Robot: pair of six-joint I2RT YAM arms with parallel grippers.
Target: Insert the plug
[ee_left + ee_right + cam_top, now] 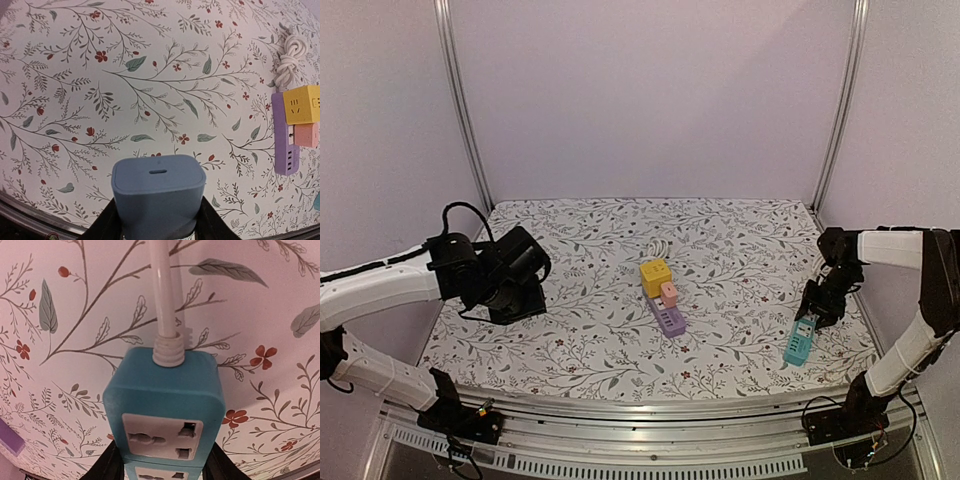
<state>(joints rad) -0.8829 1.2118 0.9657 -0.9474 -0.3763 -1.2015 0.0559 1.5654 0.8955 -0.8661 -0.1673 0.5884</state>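
Note:
My right gripper will release the teal power strip, now held near the table, on the floral table (726,308) beside the purple power strip and pink adapter.
My left gripper (158,222) is shut on a blue-grey plug adapter (158,192), its slotted end face pointing away from the wrist, held above the floral table. In the top view the left gripper (510,278) hovers at the left and the plug is hidden by it. My right gripper (162,462) is shut on the sides of a teal power strip (165,400), socket face up, with a white cord (162,300) leaving its far end. In the top view the right gripper (817,305) holds the teal strip (799,341) at the right, near the table.
A purple power strip (669,318) lies mid-table with a yellow cube adapter (655,276) and a pink adapter (669,294) on it and a coiled white cord (658,246) behind. These also show in the left wrist view (285,145). Walls and metal posts ring the table.

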